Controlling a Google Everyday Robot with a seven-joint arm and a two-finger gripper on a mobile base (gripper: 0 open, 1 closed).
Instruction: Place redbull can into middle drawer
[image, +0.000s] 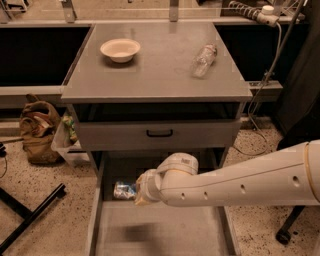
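I need to release the redbull can on the middle drawer's base (142, 208), just behind the gripper's shadow.
The redbull can (123, 190), a small silver-and-blue can, lies on its side in my gripper (134, 192), held over the back left part of the open middle drawer (160, 232). The drawer is a long grey tray pulled out from under the cabinet, with low side walls. My white arm reaches in from the right and hides the gripper's body. The gripper casts a shadow on the drawer base below it.
A cream bowl (120, 49) and a clear plastic bottle (204, 59) lie on the cabinet top (160, 75). A grey drawer with a black handle (160, 133) sits above the open one. A brown bag (37, 130) and a black stand leg (30, 220) are on the floor at left.
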